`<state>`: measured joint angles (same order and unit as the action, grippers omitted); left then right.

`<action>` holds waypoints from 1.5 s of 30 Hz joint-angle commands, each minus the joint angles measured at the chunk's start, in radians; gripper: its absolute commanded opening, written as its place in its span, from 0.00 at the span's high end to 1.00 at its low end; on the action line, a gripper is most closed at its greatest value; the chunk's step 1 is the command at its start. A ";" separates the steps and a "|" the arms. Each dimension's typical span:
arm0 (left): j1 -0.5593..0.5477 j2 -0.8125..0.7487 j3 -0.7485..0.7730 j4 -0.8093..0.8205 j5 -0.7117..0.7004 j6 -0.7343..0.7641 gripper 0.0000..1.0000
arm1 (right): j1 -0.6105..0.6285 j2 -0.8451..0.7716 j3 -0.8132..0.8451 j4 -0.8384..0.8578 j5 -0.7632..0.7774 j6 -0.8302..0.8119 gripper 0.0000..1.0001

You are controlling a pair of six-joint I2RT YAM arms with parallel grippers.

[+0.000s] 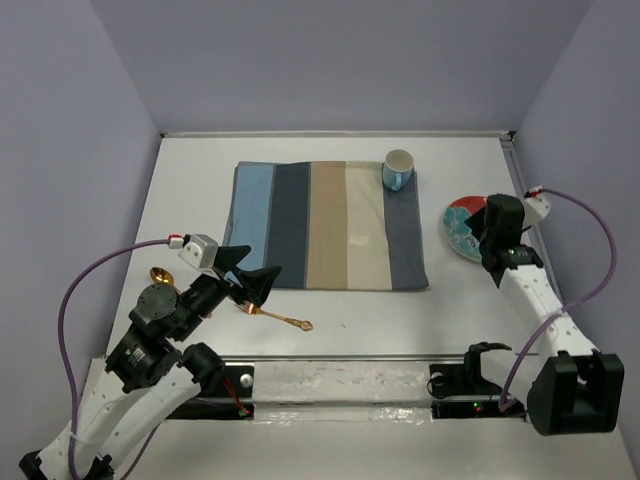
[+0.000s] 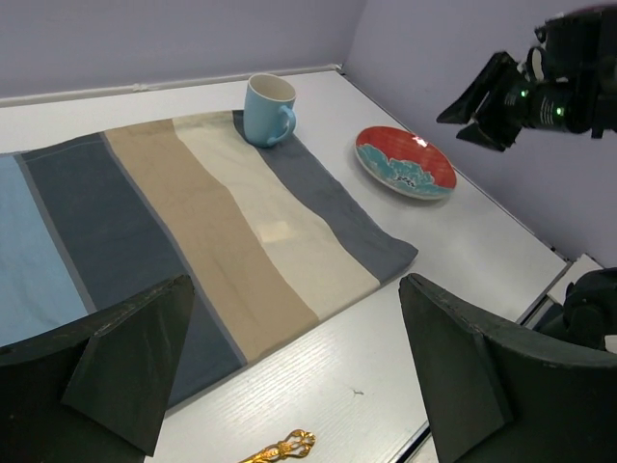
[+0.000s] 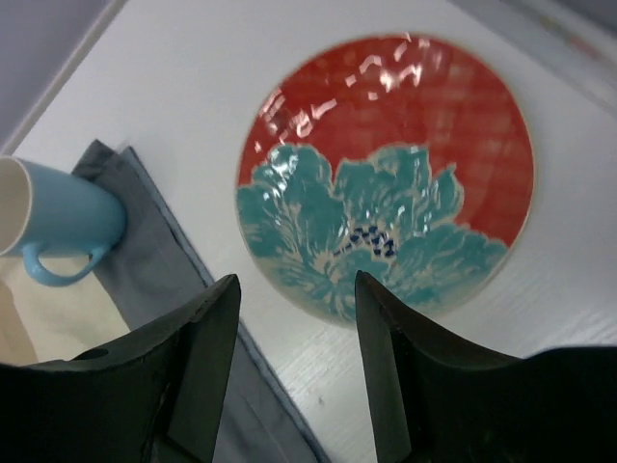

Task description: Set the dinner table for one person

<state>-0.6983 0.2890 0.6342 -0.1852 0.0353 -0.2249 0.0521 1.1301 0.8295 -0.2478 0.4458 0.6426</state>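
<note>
Next, my right gripper takes hold of the red and teal plate by closing on the plate's near rim (image 1: 481, 261) (image 3: 424, 312), where the teal flower reaches it.
The dinner table (image 1: 190, 180) is the white tabletop. A striped placemat (image 1: 330, 225) lies in its middle with a blue mug (image 1: 398, 168) on the far right corner. A red and teal plate (image 1: 462, 225) lies on the table right of the placemat. A gold utensil (image 1: 285, 320) lies near the front edge; only its handle end (image 2: 280, 449) shows in the left wrist view. My left gripper (image 1: 250, 278) is open and empty, high above it. My right gripper (image 3: 297, 289) is open and empty, hovering over the plate's (image 3: 386, 174) near rim.
A second gold utensil (image 1: 160, 275) lies at the left by my left arm. The mug (image 2: 268, 109) and plate (image 2: 405, 161) show in the left wrist view, with my right arm (image 2: 540, 92) above the plate. A metal rail (image 1: 340, 357) runs along the front edge.
</note>
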 commanded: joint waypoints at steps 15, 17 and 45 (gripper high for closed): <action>-0.043 -0.031 0.019 0.021 -0.025 0.010 0.01 | -0.415 -0.020 -0.360 0.235 -0.228 0.308 0.37; -0.043 -0.028 0.019 0.021 -0.025 0.012 0.01 | -0.431 0.003 -0.388 0.290 -0.260 0.322 0.37; 0.006 0.048 0.024 0.024 -0.015 0.013 0.01 | -0.472 -0.109 -0.590 0.852 -0.498 0.430 1.00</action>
<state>-0.7063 0.3134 0.6342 -0.1921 0.0166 -0.2249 -0.4236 1.2320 0.2207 0.5056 -0.0452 1.1191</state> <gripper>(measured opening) 0.989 0.070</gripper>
